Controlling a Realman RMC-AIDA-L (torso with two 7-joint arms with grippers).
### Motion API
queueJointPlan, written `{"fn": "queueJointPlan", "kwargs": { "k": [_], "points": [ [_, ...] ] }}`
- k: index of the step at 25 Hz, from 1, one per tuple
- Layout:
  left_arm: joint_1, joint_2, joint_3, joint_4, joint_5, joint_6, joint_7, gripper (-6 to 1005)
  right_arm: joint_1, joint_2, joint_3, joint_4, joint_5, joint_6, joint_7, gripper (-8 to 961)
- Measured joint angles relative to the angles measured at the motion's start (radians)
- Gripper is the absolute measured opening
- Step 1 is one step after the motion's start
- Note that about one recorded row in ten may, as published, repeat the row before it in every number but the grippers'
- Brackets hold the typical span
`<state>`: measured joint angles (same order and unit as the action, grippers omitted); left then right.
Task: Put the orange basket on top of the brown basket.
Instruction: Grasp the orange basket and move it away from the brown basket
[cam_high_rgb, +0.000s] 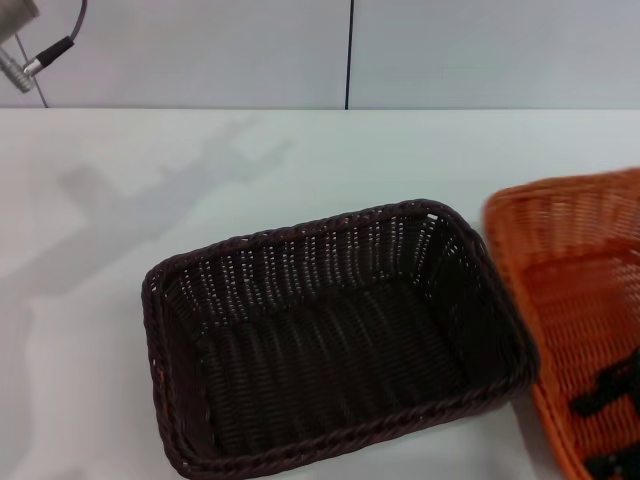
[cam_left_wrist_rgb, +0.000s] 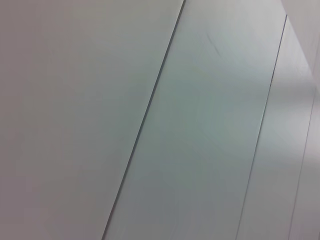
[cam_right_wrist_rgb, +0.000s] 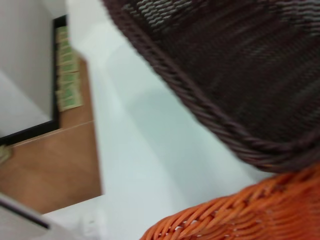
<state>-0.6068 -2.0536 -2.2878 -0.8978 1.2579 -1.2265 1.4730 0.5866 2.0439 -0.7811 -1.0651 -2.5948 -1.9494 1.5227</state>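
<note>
My right gripper is holding the tilted orange basket by its near side, so I will put it down and grab the orange basket by its far rim (cam_high_rgb: 598, 182).
The brown basket (cam_high_rgb: 330, 340) sits empty in the middle of the white table, and its braided rim also shows in the right wrist view (cam_right_wrist_rgb: 210, 115). The orange basket (cam_high_rgb: 575, 280) is at the right edge of the head view, tilted and blurred, its near-left side overlapping the brown basket's right rim. Its rim also shows in the right wrist view (cam_right_wrist_rgb: 250, 210). My right gripper (cam_high_rgb: 605, 420) shows as dark fingers at the orange basket's near right wall and is shut on it. Of my left arm only a part with a cable (cam_high_rgb: 25, 55) shows, raised at the far left.
The white table (cam_high_rgb: 150, 170) carries the left arm's shadow on its left part. A grey panelled wall (cam_high_rgb: 450, 50) stands behind the table and fills the left wrist view (cam_left_wrist_rgb: 160, 120). The right wrist view shows wooden floor (cam_right_wrist_rgb: 50, 160) past the table edge.
</note>
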Motion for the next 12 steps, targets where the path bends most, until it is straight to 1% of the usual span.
{"fn": "queueJointPlan", "kwargs": {
  "k": [3,7,8,9,12],
  "points": [
    [-0.010,0.001,0.000,0.005,0.004,0.002,0.000,838,0.006,0.017,-0.035,0.008,0.008,-0.029,0.004,690],
    [-0.014,0.001,0.000,0.006,0.007,0.009,0.000,837,0.010,0.021,-0.058,0.011,0.027,-0.059,0.007,689],
    [-0.014,0.001,0.000,0.006,0.007,0.012,0.000,837,0.013,0.021,-0.085,0.017,0.048,-0.082,0.013,689],
    [-0.014,0.001,0.000,0.006,0.007,0.012,0.000,837,0.013,0.021,-0.085,0.017,0.048,-0.082,0.013,689],
    [-0.014,0.001,0.001,0.006,0.007,0.012,0.000,837,0.017,0.024,-0.127,0.025,0.084,-0.117,0.020,689]
  ]
}}
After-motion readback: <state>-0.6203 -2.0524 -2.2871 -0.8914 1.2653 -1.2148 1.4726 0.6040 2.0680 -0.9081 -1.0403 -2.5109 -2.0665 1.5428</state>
